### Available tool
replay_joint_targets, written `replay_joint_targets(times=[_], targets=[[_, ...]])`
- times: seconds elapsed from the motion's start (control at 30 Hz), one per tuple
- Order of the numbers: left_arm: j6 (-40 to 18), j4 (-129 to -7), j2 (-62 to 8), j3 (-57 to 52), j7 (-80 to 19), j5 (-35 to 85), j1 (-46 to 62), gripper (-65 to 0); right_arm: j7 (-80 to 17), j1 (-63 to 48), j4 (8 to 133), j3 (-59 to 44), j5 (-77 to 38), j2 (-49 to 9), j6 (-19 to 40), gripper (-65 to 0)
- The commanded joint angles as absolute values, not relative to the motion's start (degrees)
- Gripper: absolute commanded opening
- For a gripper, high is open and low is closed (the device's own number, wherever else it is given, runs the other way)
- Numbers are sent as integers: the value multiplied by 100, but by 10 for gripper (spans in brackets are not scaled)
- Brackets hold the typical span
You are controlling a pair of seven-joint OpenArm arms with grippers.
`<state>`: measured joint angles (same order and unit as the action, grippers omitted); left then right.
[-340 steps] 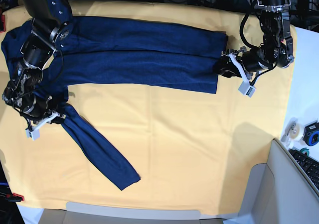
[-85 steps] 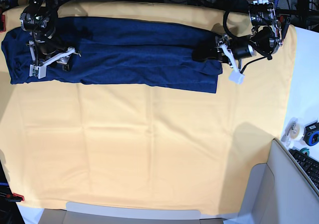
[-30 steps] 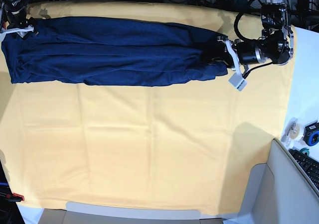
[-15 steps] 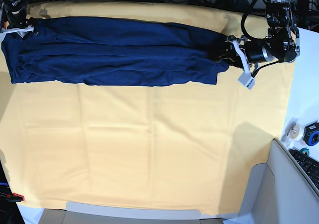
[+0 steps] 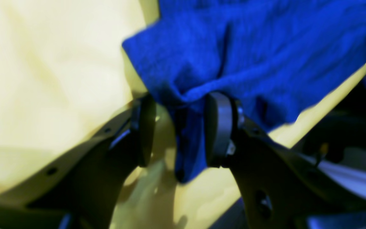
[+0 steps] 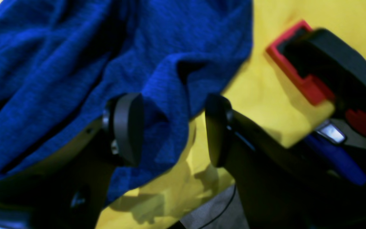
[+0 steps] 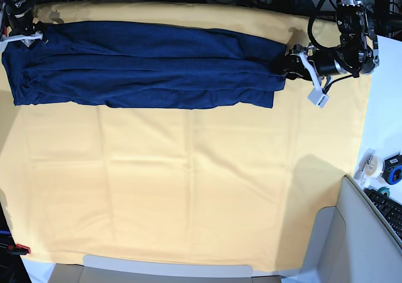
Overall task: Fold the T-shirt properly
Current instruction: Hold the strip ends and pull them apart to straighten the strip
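Note:
My left gripper will open and grasp the T-shirt's fold farther in before folding [image 5: 225,82] it over, as only one of its fingers meets the T-shirt's end edge.
The T-shirt [image 7: 144,63] lies as a long dark navy strip across the far side of the yellow cloth [image 7: 188,182]. At its right end in the base view sits my left gripper [image 7: 294,66]. In the left wrist view the left gripper [image 5: 181,130] is open around a fold of the T-shirt [image 5: 249,47], which touches one finger [image 5: 218,127] only. My right gripper [image 7: 22,36] is at the strip's far left corner. In the right wrist view the right gripper [image 6: 173,127] stands open with loose T-shirt [image 6: 75,63] fabric draped between its fingers.
A red and black clamp [image 6: 300,70] grips the table edge beside the right gripper. Tape rolls [image 7: 372,165] and a keyboard [image 7: 389,210] lie on the white surface at the right. A grey panel [image 7: 352,239] stands at the front right corner.
The left gripper has barely moved and is still at the shirt's right end. The right gripper has opened and moved to the strip's far left corner, and the loose part of the shirt now lies on the strip.

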<state>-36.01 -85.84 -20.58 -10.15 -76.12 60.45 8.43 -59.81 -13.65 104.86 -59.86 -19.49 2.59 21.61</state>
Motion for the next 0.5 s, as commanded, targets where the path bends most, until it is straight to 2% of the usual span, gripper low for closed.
replay_joint_targets(times=[0.0, 0.47], targets=[[-3582, -8611, -2070, -989, -7697, 5886, 831, -390, -5868, -1367, 10571, -6000, -2009, 189, 2176, -343], [-3591, -8585, -1868, -989, -7881, 6607, 822, -390, -5868, -1385, 10563, -6000, -2009, 198, 2176, -343]])
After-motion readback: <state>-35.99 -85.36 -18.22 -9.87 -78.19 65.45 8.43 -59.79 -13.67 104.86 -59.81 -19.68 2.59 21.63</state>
